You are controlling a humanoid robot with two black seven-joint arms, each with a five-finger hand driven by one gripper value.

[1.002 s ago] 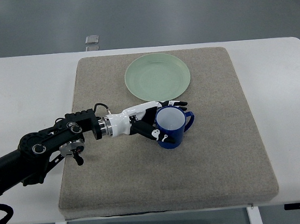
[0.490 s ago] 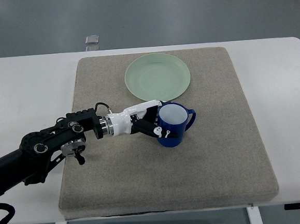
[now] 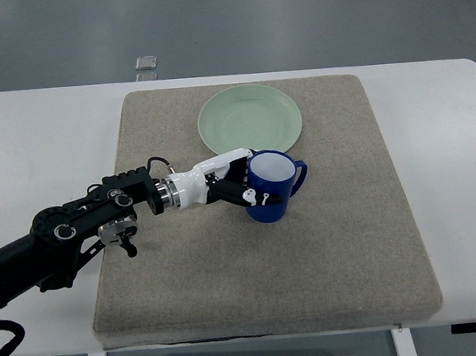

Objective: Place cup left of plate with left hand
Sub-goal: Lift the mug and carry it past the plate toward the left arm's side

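Observation:
The robot's left gripper will release the cup on the mat's far corner (image 3: 154,143) nearest the silvery object, beside the plate.
A dark blue cup (image 3: 272,188) with a white inside is tilted on the grey mat, its handle pointing right. My left hand (image 3: 240,180) reaches in from the left and is shut on the cup's left side, black fingers (image 3: 256,196) curled round its wall. The pale green plate (image 3: 250,122) lies just behind the cup, at the mat's far middle. The cup is near the plate's front edge, slightly right of its centre. The right arm does not show.
The grey mat (image 3: 335,253) covers most of the white table (image 3: 37,144). A small silvery object (image 3: 146,63) lies on the floor beyond the table's far edge. My left arm's black forearm (image 3: 69,232) crosses the mat's left border.
The left hand has closed round the cup and lifted or tipped it slightly, moving it a little up and toward the plate.

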